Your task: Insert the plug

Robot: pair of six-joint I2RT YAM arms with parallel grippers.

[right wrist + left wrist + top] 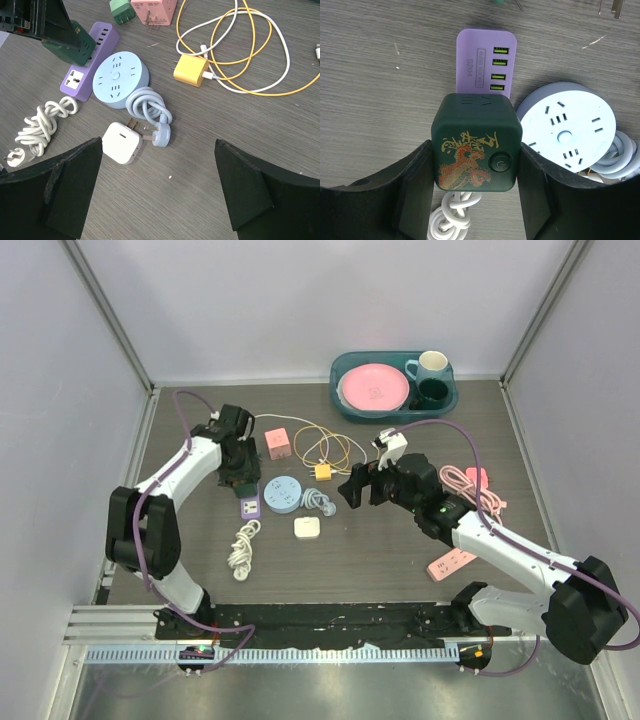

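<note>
The left gripper should release plug and purple power strip on bare table (175,468) near the table's left side.
My left gripper (476,167) is shut on the plug (476,145), a dark green cube with a gold and red dragon print and a round button. The cube hangs over the purple power strip (486,60); the strip's USB ports show just past it. Whether its prongs sit in a socket is hidden. From the right wrist view, the green plug (75,42) is at the middle of the purple strip (87,65). My right gripper (160,175) stands wide open over bare table near a white charger (121,142), holding nothing. From above, the left gripper (240,478) is over the purple strip (250,506) and the right gripper is well off to its right.
A round blue socket (282,494) with its coiled cord and plug (161,134) lies beside the strip. A white bundled cord (243,545), yellow charger (191,70), pink cube (277,443) and pink strip (451,563) lie around. A teal tray (395,418) of dishes stands at the back.
</note>
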